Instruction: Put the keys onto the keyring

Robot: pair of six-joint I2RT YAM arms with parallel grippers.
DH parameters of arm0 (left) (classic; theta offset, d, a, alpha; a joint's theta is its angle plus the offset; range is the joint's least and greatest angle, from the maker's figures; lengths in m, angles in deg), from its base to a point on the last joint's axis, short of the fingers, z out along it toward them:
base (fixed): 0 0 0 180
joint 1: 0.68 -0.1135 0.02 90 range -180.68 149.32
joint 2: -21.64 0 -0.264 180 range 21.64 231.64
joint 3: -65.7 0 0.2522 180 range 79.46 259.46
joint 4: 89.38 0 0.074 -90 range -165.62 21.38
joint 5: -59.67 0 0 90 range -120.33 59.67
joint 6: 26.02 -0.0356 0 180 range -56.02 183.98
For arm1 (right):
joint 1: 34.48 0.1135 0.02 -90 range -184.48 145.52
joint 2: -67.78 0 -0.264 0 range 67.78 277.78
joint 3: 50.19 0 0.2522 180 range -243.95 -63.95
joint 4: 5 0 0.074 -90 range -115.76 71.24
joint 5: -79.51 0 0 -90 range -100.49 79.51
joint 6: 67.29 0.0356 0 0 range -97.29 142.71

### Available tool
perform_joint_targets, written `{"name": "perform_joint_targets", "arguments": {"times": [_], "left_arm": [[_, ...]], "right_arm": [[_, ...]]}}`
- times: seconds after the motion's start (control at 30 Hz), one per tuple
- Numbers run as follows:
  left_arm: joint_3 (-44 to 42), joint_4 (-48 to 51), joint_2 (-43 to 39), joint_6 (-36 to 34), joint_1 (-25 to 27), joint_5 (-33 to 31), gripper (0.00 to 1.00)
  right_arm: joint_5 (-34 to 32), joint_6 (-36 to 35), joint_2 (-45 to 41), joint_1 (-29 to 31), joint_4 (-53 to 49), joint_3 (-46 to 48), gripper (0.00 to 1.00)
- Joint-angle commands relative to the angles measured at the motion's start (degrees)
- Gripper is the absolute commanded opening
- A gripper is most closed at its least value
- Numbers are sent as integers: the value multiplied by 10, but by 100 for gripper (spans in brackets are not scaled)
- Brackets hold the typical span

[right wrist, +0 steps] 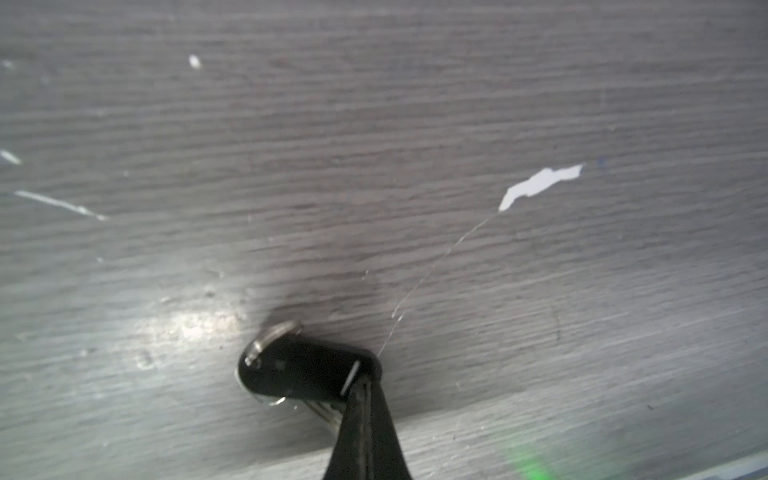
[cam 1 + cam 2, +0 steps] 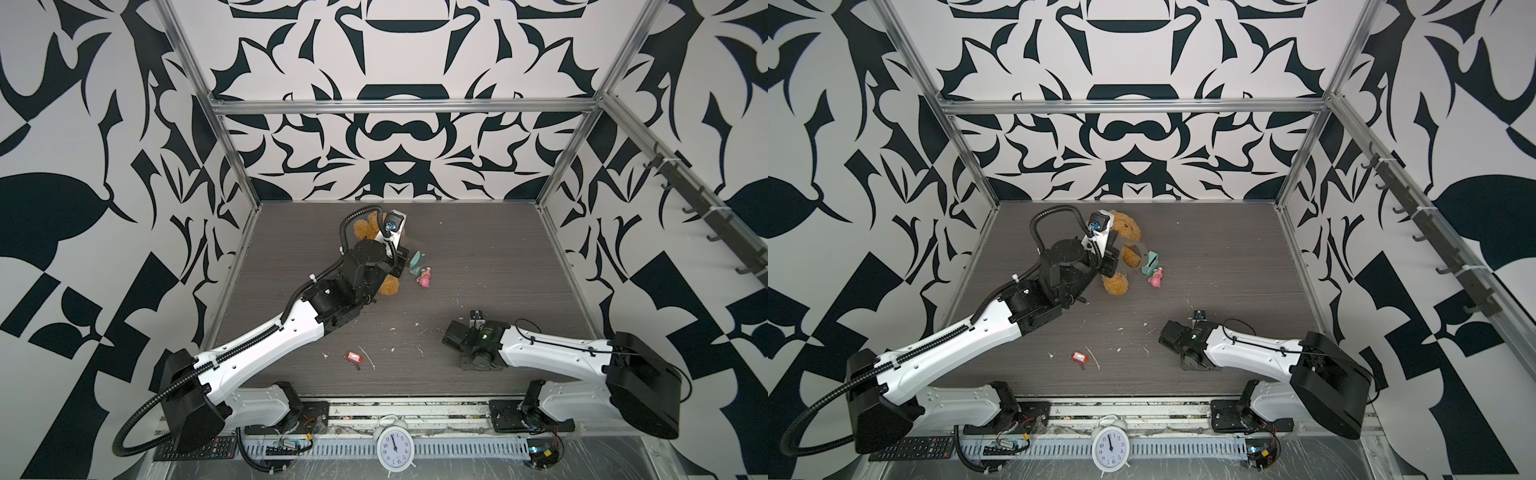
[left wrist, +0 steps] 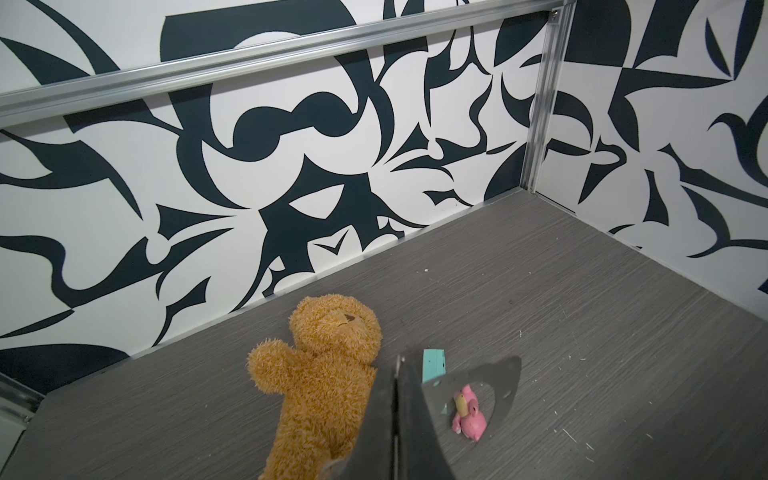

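My right gripper is closed and empty at the black fob's end opposite its silver ring. Next, I open it and take the fob at the silver ring's end [image 1: 261,360].
My left gripper [image 3: 397,372] is shut at the back of the table. The keyring's grey curved strap [image 3: 505,376] loops out beside the fingers, above the table. My right gripper [image 1: 360,384] is shut and empty at one end of the black fob [image 1: 299,368], low over the table. The fob carries a small silver ring [image 1: 277,331] at its other end. In both top views the red tag with a white window [image 2: 354,356] [image 2: 1078,356] lies alone near the front, between the two arms.
A brown teddy bear [image 3: 320,374] lies under and beside the left gripper. A teal box [image 2: 415,261] and a pink toy [image 2: 424,277] sit just right of it. White scraps dot the table. An alarm clock [image 2: 392,446] and a remote control [image 2: 913,446] lie in front of the table.
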Motion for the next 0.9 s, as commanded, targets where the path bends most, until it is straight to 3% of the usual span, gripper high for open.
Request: {"name": "perform_joint_targets", "arguments": {"times": [0.0, 0.3, 0.37, 0.4, 0.47, 0.87], "left_arm": [[-6, -33, -8, -13, -4, 5, 0], [-7, -54, 5, -40, -14, 9, 0], [-9, -57, 6, -47, -14, 0, 0], [-8, -54, 7, -55, -14, -6, 0], [-13, -57, 7, -58, -14, -5, 0], [-43, -96, -29, -73, -15, -10, 0]], "right_arm": [[-42, -20, -20, -7, 2, -18, 0], [-90, -1, -98, -7, 29, -20, 6], [-103, -3, -122, -8, 49, -12, 11], [-105, -25, -156, -7, 94, -2, 19], [-109, -25, -171, -7, 114, 7, 21], [-141, 91, -137, 14, 114, 32, 28]]}}
